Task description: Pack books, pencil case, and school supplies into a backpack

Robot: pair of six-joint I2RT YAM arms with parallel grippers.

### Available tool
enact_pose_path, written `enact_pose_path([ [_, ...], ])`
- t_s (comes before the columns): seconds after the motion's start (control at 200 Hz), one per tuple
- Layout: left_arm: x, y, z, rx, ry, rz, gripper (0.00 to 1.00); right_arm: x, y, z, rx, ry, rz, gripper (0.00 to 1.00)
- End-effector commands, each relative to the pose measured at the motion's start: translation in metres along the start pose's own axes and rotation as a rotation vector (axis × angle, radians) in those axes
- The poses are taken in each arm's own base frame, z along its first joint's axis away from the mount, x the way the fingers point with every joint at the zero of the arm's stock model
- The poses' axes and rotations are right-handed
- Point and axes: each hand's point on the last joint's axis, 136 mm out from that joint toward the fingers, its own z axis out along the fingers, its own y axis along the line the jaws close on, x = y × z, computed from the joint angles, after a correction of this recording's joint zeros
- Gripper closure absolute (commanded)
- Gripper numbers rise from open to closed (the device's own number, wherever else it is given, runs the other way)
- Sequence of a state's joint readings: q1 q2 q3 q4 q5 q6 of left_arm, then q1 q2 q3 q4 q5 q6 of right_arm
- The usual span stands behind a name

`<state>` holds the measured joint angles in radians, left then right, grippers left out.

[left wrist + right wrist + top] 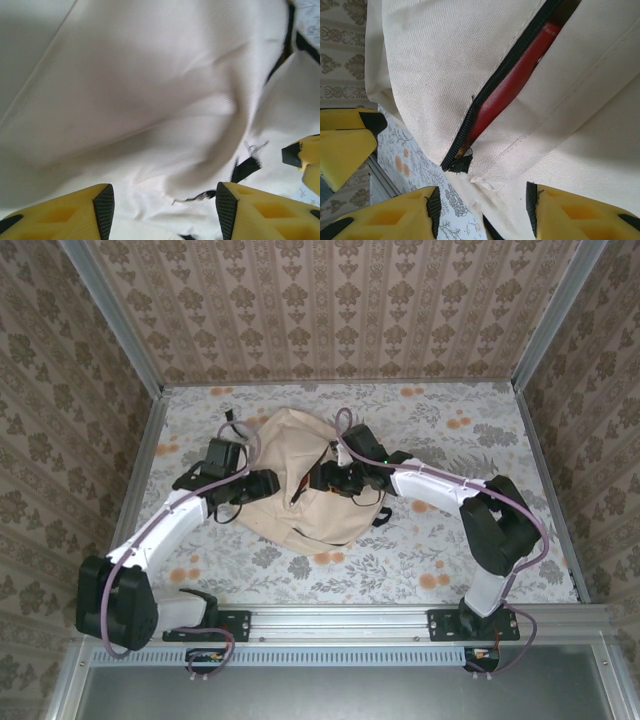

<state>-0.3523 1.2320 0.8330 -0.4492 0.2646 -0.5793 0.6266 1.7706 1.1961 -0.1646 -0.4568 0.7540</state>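
Next, my left gripper pinches the fabric (172,194) beside the end of the backpack's zipper and holds it steady before zipping up, since the zipper gapes and its end lies loose.
The beige backpack (290,445) lies flat in the middle of the table. Both grippers hover over its near half, facing each other. My left gripper (266,486) is open above plain beige fabric (150,100), with nothing between its pads (104,210). My right gripper (322,480) is open too, its fingertips (532,207) straddling the backpack's edge just below the end of a dark zipper (492,90). The zipper gapes, and a red thing (512,82) shows inside; I cannot tell whether it is the pencil case. The books are hidden.
Floral tablecloth (450,440) surrounds the backpack, with patterned walls on three sides. A metal rail (340,620) carries both arm bases at the near edge. The other gripper's yellow finger shows at the right (305,155) and at the left (345,140).
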Motion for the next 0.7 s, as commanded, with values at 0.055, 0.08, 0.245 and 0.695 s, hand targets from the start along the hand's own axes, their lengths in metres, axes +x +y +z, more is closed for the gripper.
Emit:
enact_pose_path([
  [0.055,0.009,0.008,-0.008,0.017,-0.019,-0.101,0.42,0.002,0.014,0.019,-0.053,0.053,-0.005,0.50],
  [0.08,0.010,0.008,-0.008,0.020,-0.020,-0.105,0.42,0.001,0.016,0.021,-0.058,0.057,-0.004,0.50],
  [0.245,0.013,0.011,-0.008,0.020,-0.019,-0.118,0.42,-0.003,0.025,0.033,-0.093,0.069,0.010,0.53],
  [0.695,0.015,-0.004,-0.007,0.102,0.015,-0.101,0.43,-0.005,0.027,0.025,-0.044,0.037,0.010,0.93],
])
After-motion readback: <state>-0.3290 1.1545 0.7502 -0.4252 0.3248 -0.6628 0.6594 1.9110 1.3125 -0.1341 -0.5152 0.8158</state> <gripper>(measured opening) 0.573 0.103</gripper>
